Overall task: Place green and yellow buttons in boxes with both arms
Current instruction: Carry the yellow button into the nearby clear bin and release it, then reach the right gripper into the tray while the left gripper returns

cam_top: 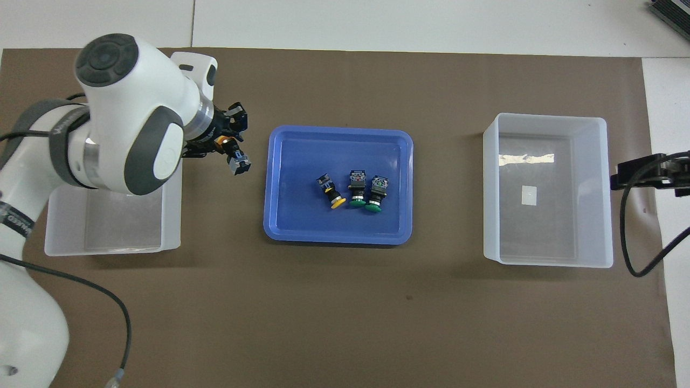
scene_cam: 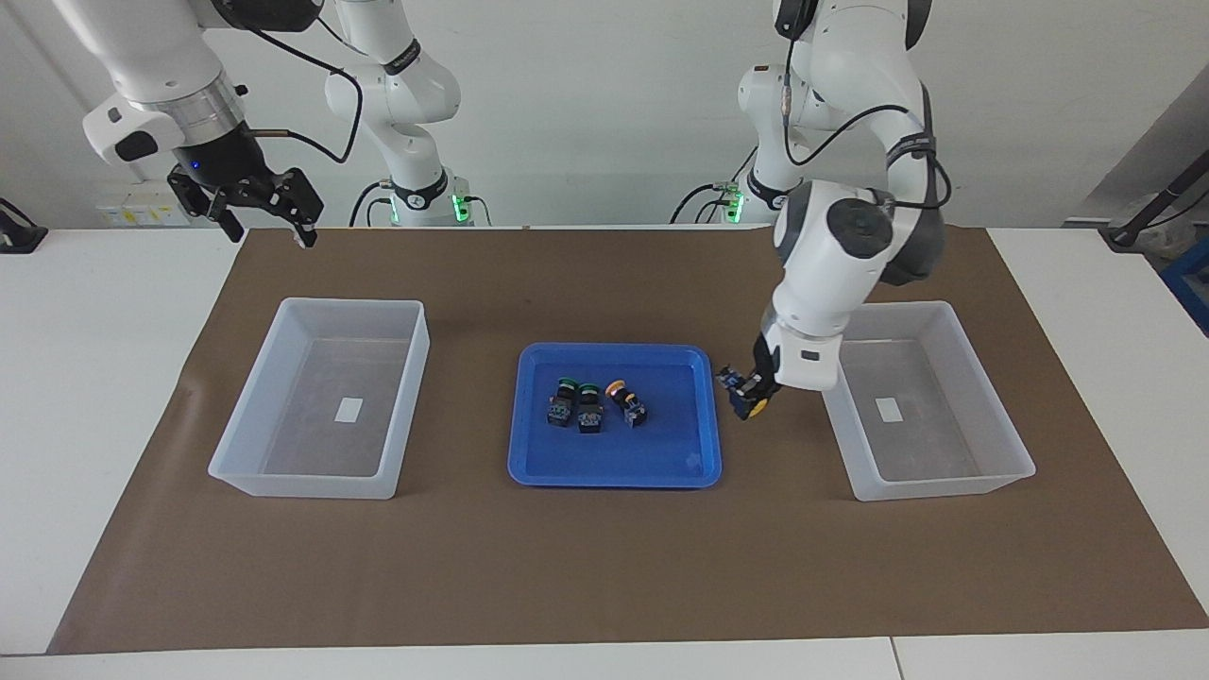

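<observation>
I will use my left gripper to release the yellow button on the tray-side bottom of the clear box [cam_top: 143, 188], beneath that gripper's arm.
A blue tray [scene_cam: 614, 467] [cam_top: 280, 215] in the middle of the mat holds two green buttons [scene_cam: 577, 404] [cam_top: 366, 191] side by side and one yellow button [scene_cam: 626, 402] [cam_top: 330, 192]. My left gripper [scene_cam: 753, 392] [cam_top: 229, 145] is shut on the second yellow button [scene_cam: 744, 394] [cam_top: 237, 159]. It holds it over the mat, between the tray and the clear box [scene_cam: 945, 472] [cam_top: 108, 237] at the left arm's end. My right gripper [scene_cam: 264, 212] [cam_top: 644, 172] is open and empty, raised at the right arm's end, and waits.
A second clear box [scene_cam: 312, 472] [cam_top: 547, 188] stands at the right arm's end of the mat. Each box has a small white label on its floor. A brown mat [scene_cam: 604, 567] covers the white table.
</observation>
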